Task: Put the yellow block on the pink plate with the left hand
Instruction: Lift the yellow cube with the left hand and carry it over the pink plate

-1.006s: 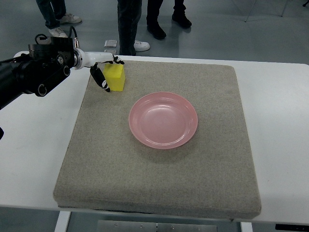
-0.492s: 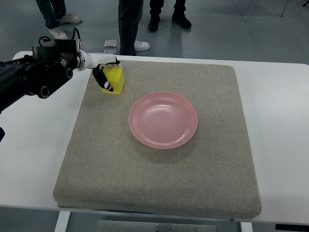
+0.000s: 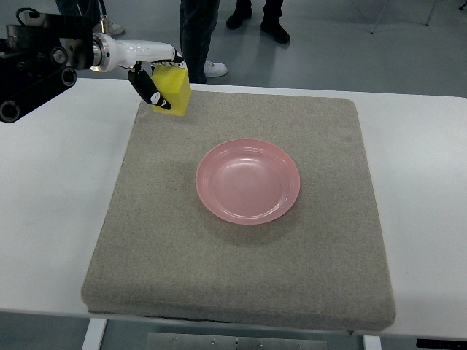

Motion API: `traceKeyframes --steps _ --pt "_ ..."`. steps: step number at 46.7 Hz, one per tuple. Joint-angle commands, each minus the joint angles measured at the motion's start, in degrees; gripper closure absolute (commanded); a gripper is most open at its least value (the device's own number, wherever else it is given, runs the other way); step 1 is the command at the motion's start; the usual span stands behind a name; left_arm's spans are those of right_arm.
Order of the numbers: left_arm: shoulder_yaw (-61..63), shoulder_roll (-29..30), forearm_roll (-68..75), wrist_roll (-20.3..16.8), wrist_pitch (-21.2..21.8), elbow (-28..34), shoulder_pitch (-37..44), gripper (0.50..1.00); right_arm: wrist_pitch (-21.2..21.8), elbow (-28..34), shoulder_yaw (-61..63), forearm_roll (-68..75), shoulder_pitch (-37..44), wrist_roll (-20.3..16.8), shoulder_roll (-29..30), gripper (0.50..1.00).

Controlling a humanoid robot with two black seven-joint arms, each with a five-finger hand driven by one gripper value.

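I will release the yellow block from my left gripper just past the middle of the pink plate (image 3: pixel 249 170), toward its far rim.
My left hand (image 3: pixel 157 79) reaches in from the upper left, its black fingers closed around a yellow block (image 3: pixel 174 90). The block is lifted off the mat and hangs over its far left corner. A pink plate (image 3: pixel 247 181) lies empty near the middle of the grey mat (image 3: pixel 241 270), to the right of and nearer than the block. The right arm does not show.
The grey mat covers most of a white table (image 3: pixel 51 219). Several people's legs and shoes (image 3: pixel 211 68) stand on the floor beyond the table's far edge, close behind the raised block.
The left hand closed on the yellow block, tilted it, and has lifted it up off the mat; the arm rose toward the top of the picture. The plate has not moved.
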Motion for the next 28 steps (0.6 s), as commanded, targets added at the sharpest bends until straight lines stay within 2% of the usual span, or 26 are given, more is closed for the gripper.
traceKeyframes --steps 1,8,13,21,28 --pt "-0.03 3.36 -0.14 -1.21 -0.01 -6.51 0.08 1.000 0.00 0.00 0.00 0.00 0.00 0.01 0.00 0.576" --pt "0.06 7.14 -0.14 -2.80 0.00 -16.27 0.78 1.000 0.00 0.00 0.00 0.00 0.00 0.01 0.00 0.576" --pt "0.23 8.11 0.12 -3.59 0.00 -21.02 1.75 1.000 0.00 0.00 0.00 0.00 0.00 0.01 0.00 0.576" --pt "0.76 3.90 2.75 -3.24 0.00 -21.73 3.59 1.000 0.00 0.00 0.00 0.00 0.00 0.01 0.00 0.576" --pt "0.94 0.30 10.31 -2.89 0.87 -19.28 5.79 1.000 0.00 0.00 0.00 0.00 0.00 0.01 0.00 0.576"
